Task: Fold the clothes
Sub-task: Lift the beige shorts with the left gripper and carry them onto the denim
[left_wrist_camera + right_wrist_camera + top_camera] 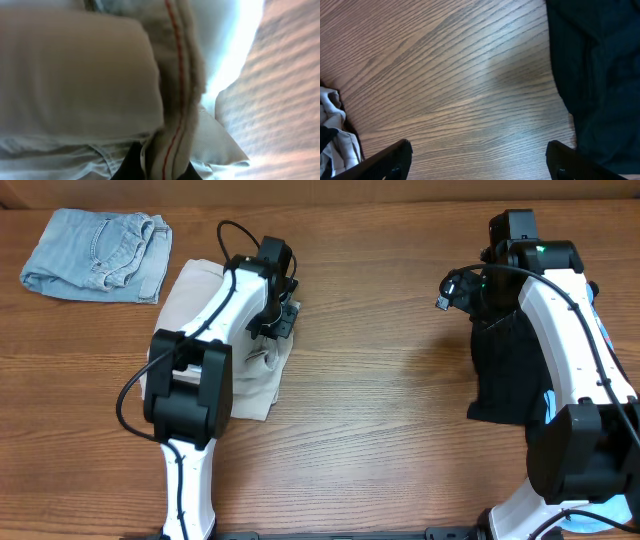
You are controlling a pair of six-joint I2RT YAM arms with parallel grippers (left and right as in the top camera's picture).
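Observation:
The robot's left gripper will release the beige khaki shorts on top of the folded faded blue denim shorts (pixel 70 259).
The beige khaki shorts (pixel 190 300) lie partly folded at the left of the wood table, under my left arm. My left gripper (pixel 278 320) is shut on a beige edge with a red-stitched seam (pixel 172 125) at the shorts' right side. Faded blue denim shorts (pixel 98 252) lie folded at the back left. A black garment (pixel 505 375) lies at the right under my right arm; it shows at the right of the right wrist view (pixel 595 75). My right gripper (pixel 477 162) is open and empty over bare wood, left of the black garment.
A sky-blue piece (pixel 548 406) peeks out by the black garment at the right edge. Bare wood table (pixel 380 380) spans the middle between the arms. A bit of pale cloth (pixel 332 130) shows at the left edge of the right wrist view.

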